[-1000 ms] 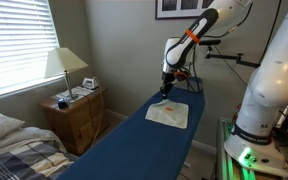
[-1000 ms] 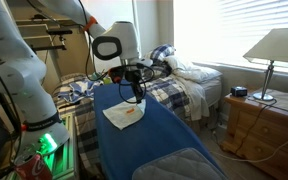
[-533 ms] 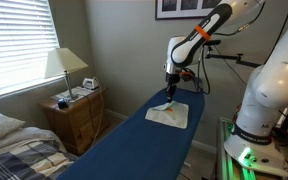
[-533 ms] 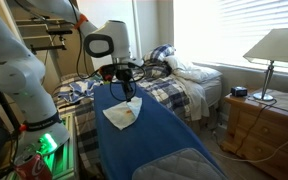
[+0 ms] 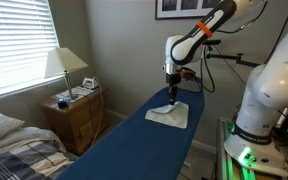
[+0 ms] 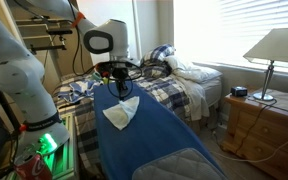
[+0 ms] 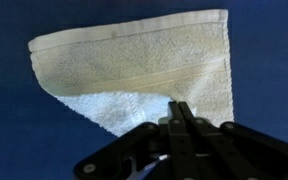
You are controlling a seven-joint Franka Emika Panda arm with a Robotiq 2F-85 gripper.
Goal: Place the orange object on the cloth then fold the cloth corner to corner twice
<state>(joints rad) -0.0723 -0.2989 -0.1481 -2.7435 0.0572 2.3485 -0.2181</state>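
Observation:
The gripper needs to release the cloth corner just short of the opposite corner of the cream cloth (image 5: 182, 122) (image 7: 200, 20), the one nearest the robot's base.
A cream cloth (image 7: 134, 70) lies on the blue padded surface (image 7: 14, 130). In the wrist view one corner is lifted and folded over, and the fluffy underside shows. My gripper (image 7: 180, 105) is shut on that cloth corner and holds it above the rest. In both exterior views the gripper (image 5: 172, 92) (image 6: 119, 92) hangs just over the cloth (image 5: 170, 115) (image 6: 118, 114), with the cloth pulled up in a peak toward it. The orange object is not visible; it may be under the fold.
The blue surface (image 5: 134, 145) runs long and narrow. A wooden nightstand (image 5: 76, 118) with a lamp (image 5: 64, 68) stands beside it, a bed (image 6: 179, 85) behind. My own robot base (image 5: 263, 154) stands close by.
The gripper has carried the cloth corner across, and the cloth has gone from flat to a raised fold.

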